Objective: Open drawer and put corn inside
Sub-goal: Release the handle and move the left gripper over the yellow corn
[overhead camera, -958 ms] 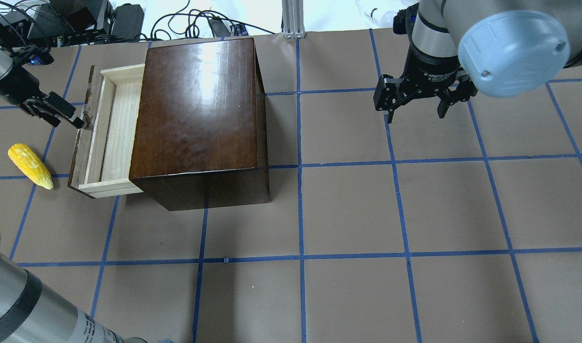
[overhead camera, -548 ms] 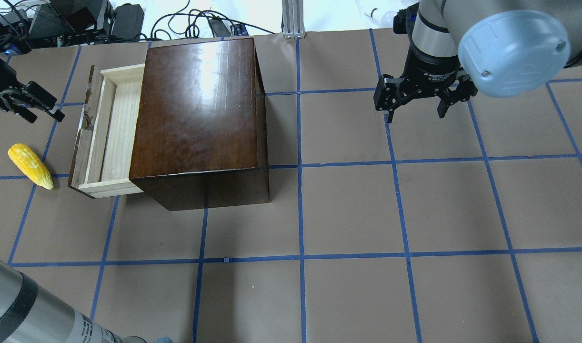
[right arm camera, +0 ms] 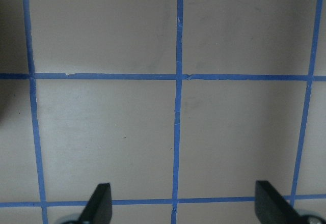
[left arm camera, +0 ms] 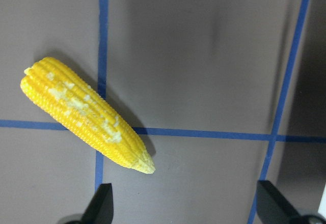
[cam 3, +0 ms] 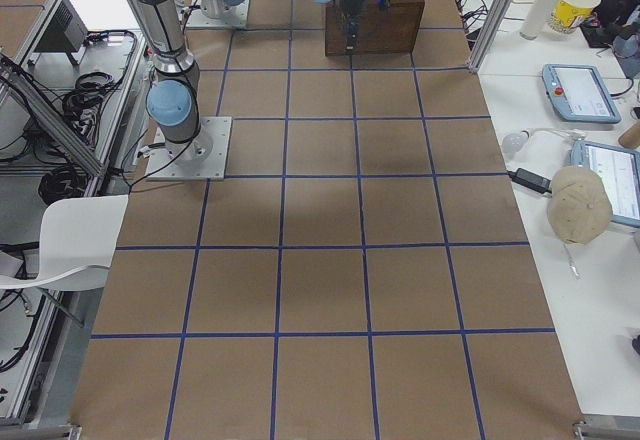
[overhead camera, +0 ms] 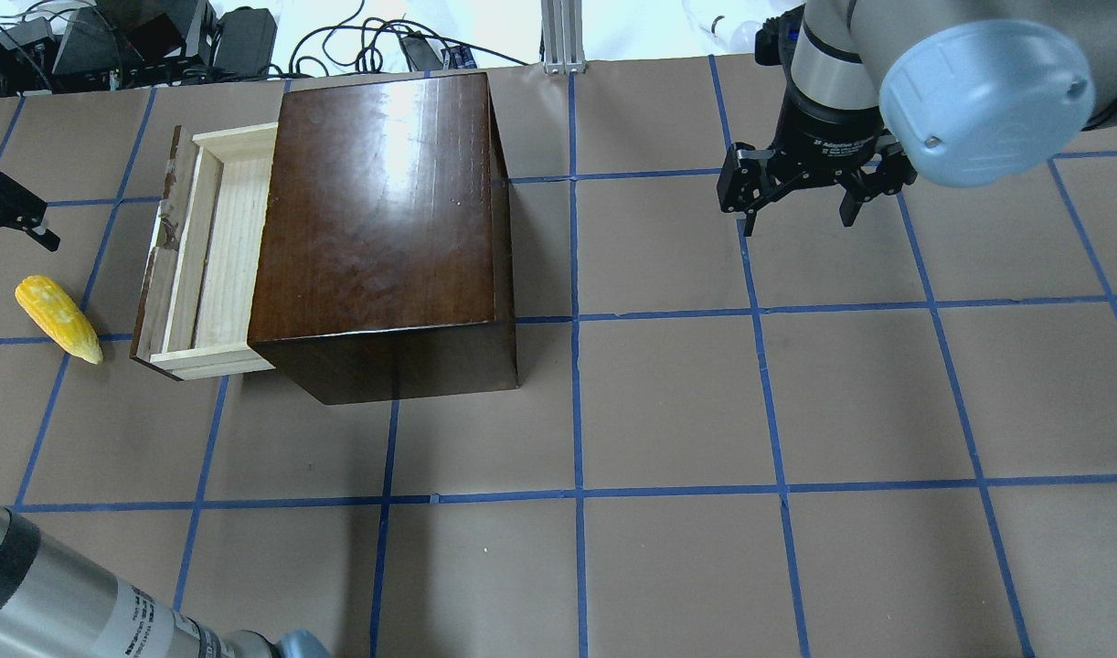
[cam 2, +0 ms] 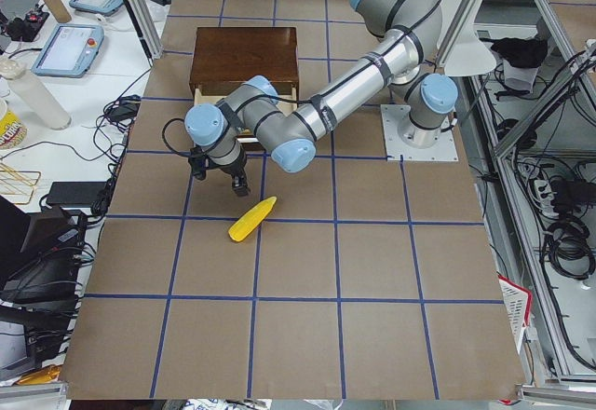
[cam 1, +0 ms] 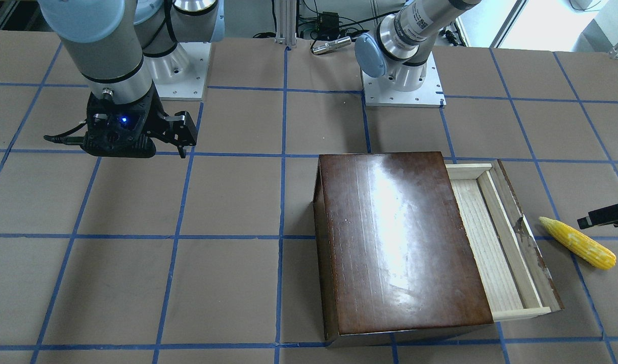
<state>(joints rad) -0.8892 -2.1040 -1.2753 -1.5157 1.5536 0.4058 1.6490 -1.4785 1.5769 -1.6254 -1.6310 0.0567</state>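
Observation:
The corn has a thick blunt end and a pointed end. My left gripper will next close across the corn's middle (cam 1: 587, 246) (left arm camera: 80, 108), a bit nearer the thick blunt end.
The drawer (overhead camera: 218, 260) stands pulled out of the dark brown box (overhead camera: 376, 201) towards the table's left; its pale tray is empty. It also shows in the front view (cam 1: 491, 242). The yellow corn (overhead camera: 58, 318) lies on the table just left of the drawer front, and shows in the front view (cam 1: 577, 242) and the left wrist view (left arm camera: 84, 114). My left gripper (overhead camera: 15, 254) is open and empty, hovering just behind the corn. In the left wrist view the left gripper (left arm camera: 186, 208) has the corn ahead of its left finger. My right gripper (overhead camera: 796, 224) is open and empty over bare table at the far right.
The box (cam 1: 395, 237) fills the table's left-middle area. Blue tape lines grid the brown table (overhead camera: 668, 402). Cables and gear (overhead camera: 156, 37) lie past the far edge. My right gripper (right arm camera: 181, 208) looks down on bare table.
My left gripper has drawn back left from the drawer's front panel to a spot near the corn. The drawer stays open. The right arm has not moved.

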